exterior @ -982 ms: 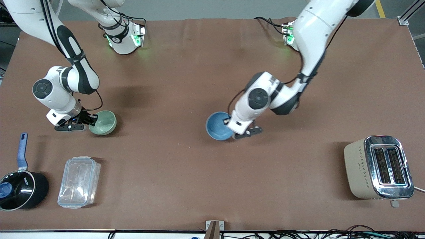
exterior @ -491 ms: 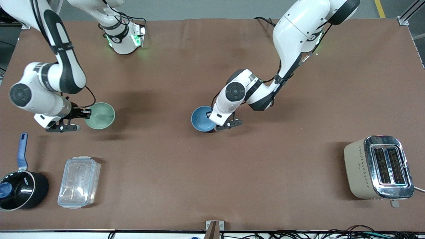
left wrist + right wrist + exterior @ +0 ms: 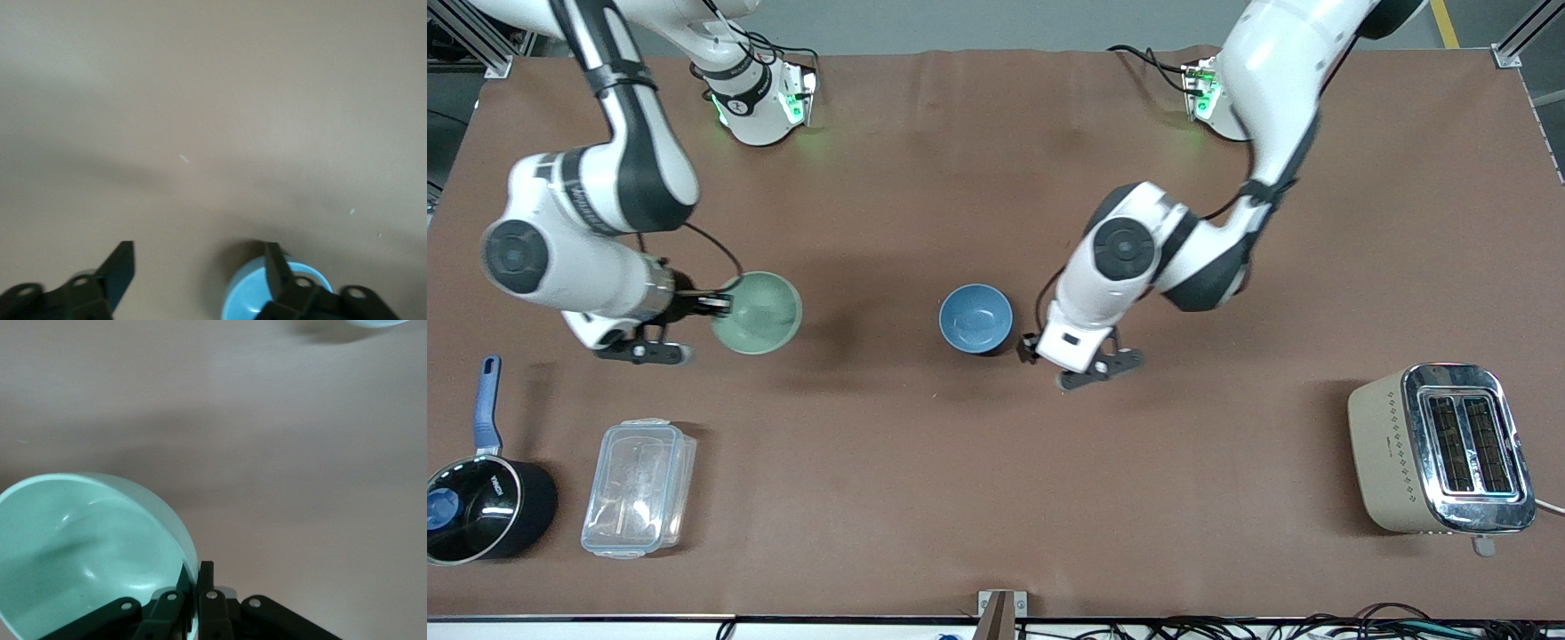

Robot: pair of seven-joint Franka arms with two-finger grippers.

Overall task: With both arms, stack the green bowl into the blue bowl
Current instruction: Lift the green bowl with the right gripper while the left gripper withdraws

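Next, my right gripper releases the green bowl, now hanging in the air over the table, so it is nested upright in the hollow of the blue bowl (image 3: 975, 316), near the middle of the table.
The pale green bowl (image 3: 757, 312) hangs in the air over the table, held by its rim in my shut right gripper (image 3: 713, 304). In the right wrist view the green bowl (image 3: 87, 547) fills one corner, its rim pinched between the fingers (image 3: 207, 577). The blue bowl (image 3: 975, 318) stands on the table near the middle. My left gripper (image 3: 1080, 360) is open and empty, just beside the blue bowl toward the left arm's end. In the left wrist view the blue bowl (image 3: 250, 300) shows past one finger (image 3: 275, 267).
A black saucepan with a blue handle (image 3: 480, 498) and a clear plastic container (image 3: 639, 488) sit near the front camera at the right arm's end. A beige toaster (image 3: 1440, 449) stands at the left arm's end. The brown table (image 3: 996, 498) lies under all.
My left gripper let go of the blue bowl, opened and drew away toward the left arm's end. My right gripper carried the green bowl toward the blue bowl.
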